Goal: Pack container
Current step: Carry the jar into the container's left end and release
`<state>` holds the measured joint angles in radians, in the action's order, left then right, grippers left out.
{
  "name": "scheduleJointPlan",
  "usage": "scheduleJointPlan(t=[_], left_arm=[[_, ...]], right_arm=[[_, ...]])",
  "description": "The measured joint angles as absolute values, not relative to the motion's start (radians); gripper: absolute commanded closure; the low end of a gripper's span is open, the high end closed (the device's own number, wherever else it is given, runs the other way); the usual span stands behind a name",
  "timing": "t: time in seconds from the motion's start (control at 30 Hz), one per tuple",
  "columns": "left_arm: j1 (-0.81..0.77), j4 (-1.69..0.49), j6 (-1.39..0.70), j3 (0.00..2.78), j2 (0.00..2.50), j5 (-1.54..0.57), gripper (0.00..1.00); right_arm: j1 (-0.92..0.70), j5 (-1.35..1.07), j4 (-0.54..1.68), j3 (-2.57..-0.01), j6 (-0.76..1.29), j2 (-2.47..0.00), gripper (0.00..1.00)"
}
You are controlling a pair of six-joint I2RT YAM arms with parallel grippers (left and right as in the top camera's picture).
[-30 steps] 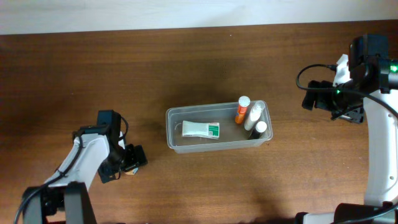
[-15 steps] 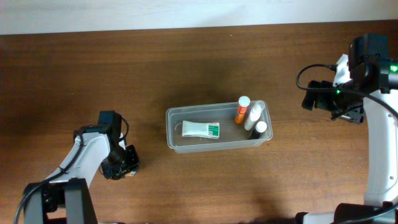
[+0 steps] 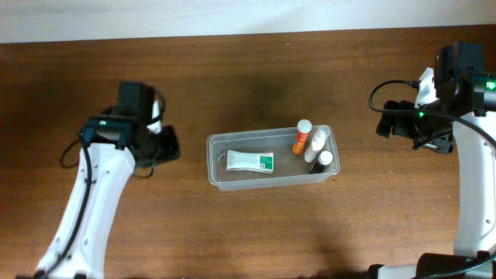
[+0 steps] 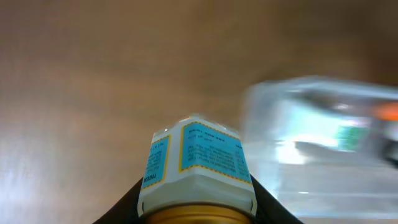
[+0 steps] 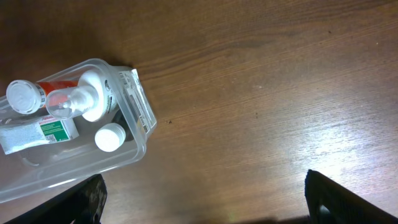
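Note:
My left gripper needs to let go of the small jar between the green-and-white tube and the tub's near side (image 3: 239,177) (image 4: 303,165).
The container (image 3: 269,178) is a clear shallow tub at the table's middle; it shows blurred in the left wrist view (image 4: 323,174) and at the left of the right wrist view (image 5: 134,140). Inside lie a green-and-white tube (image 3: 249,161), an orange bottle (image 3: 301,136), a white bottle (image 3: 316,143) and a dark bottle with a white cap (image 3: 323,160). My left gripper (image 3: 166,145) hangs left of the tub, shut on a small jar (image 4: 196,163) with a blue-and-yellow label and a gold lid. My right gripper (image 3: 391,120) stands open and empty to the right of the tub.
Bare brown wood surrounds the tub on all sides. A pale wall strip (image 3: 232,17) runs along the table's far edge. The right arm's black cable (image 3: 380,93) loops above its gripper.
My left gripper closed on the small jar near the table's front left, then lifted it and carried it back and toward the tub. The right arm has not moved.

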<state>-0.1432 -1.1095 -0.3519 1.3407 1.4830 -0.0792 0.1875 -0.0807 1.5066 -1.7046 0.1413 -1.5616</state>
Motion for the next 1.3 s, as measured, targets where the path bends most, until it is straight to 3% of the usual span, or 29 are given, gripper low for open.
scheduleJointPlan(t=[0.27,0.53,0.77,0.93,1.3], left_arm=[[-0.431,-1.05,-0.352,1.403,1.472,-0.08,0.76],[-0.583,-1.031,-0.352,1.403,1.67,-0.078,0.76],[-0.605,-1.028,-0.352,1.402,1.85,-0.079,0.66],[-0.605,-1.028,-0.353,1.402,1.908,-0.078,0.5],[-0.602,-1.143,-0.335,1.497,1.887,-0.003,0.44]], right_arm=[[0.187,-0.081,1.507,-1.705,0.141,-1.562,0.07],[0.187,-0.081,1.507,-1.704,0.141,-1.562,0.07],[0.187,-0.081,1.507,-1.704,0.141,-1.562,0.07],[0.187,-0.081,1.508,-1.704,0.138,-1.562,0.07],[0.187,-0.081,1.51,-1.704,0.134,-1.562,0.07]])
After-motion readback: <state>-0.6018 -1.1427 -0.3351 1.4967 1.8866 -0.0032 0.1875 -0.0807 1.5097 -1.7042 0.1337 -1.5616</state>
